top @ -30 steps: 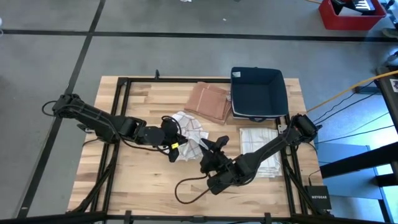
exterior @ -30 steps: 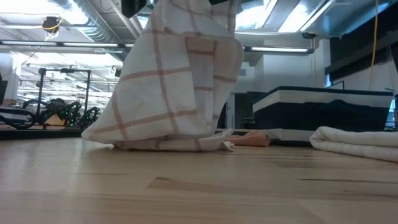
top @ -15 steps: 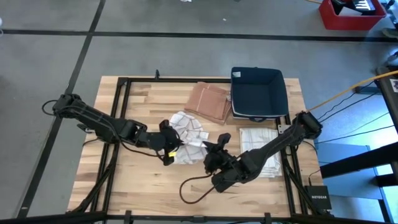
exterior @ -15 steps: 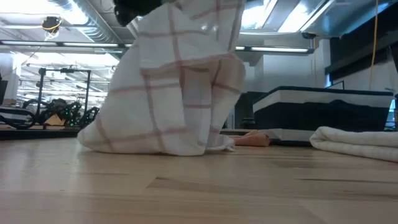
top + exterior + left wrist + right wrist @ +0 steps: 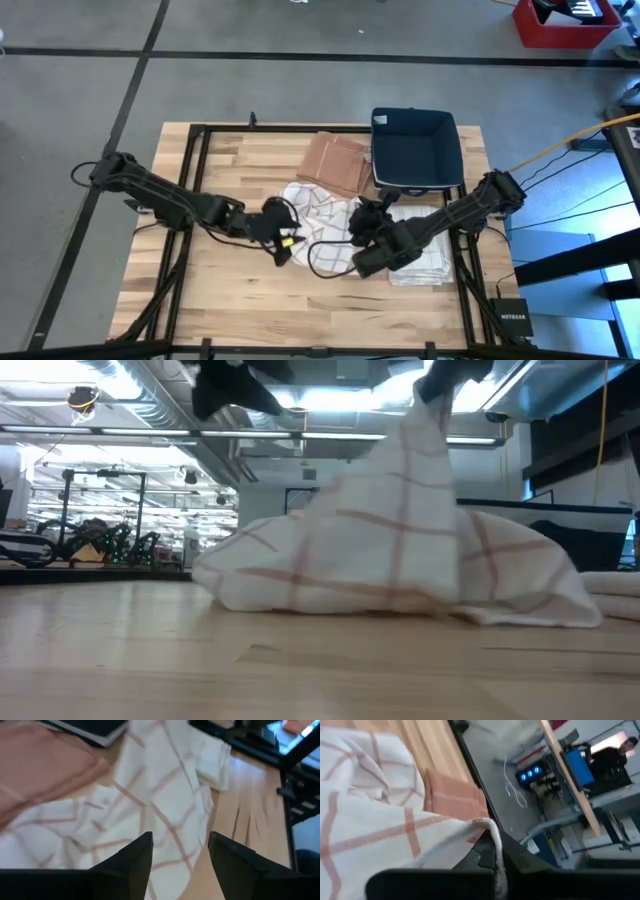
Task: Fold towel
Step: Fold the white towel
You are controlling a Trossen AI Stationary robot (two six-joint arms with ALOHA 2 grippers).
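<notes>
The white checked towel's near edge (image 5: 332, 268) (image 5: 199, 832), close beside my right gripper, is the next place my left gripper needs to go to, and it should grab the towel there.
The white towel with red checks (image 5: 312, 207) lies mid-table in a low heap, its bottom folds on the wood (image 5: 300, 585). One part rises to a peak at my right gripper (image 5: 360, 214), which is shut on it. My left gripper (image 5: 289, 240) hovers open just off the towel's left near side. In the left wrist view its fingers (image 5: 180, 855) stand apart above the towel (image 5: 150, 805) and hold nothing. My right gripper pinches the towel's hemmed edge (image 5: 492, 831) between its two fingers, coming in from the table's right and slanting down. That edge is lifted to a peak (image 5: 430, 405). The cloth slopes away from it on both sides and rests on the table.
A folded brown cloth (image 5: 335, 162) lies at the far side beside a dark blue bin (image 5: 415, 150). A folded white towel (image 5: 425, 250) sits under my right arm. A black cable loop (image 5: 325, 262) hangs off that arm. Bare wood lies near and left.
My left gripper has opened and let go of the towel, sinking a little. My right gripper has taken hold of the towel and gone toward the table's right and far side. The towel, hanging tall before, has dropped into a low tent pulled rightward.
</notes>
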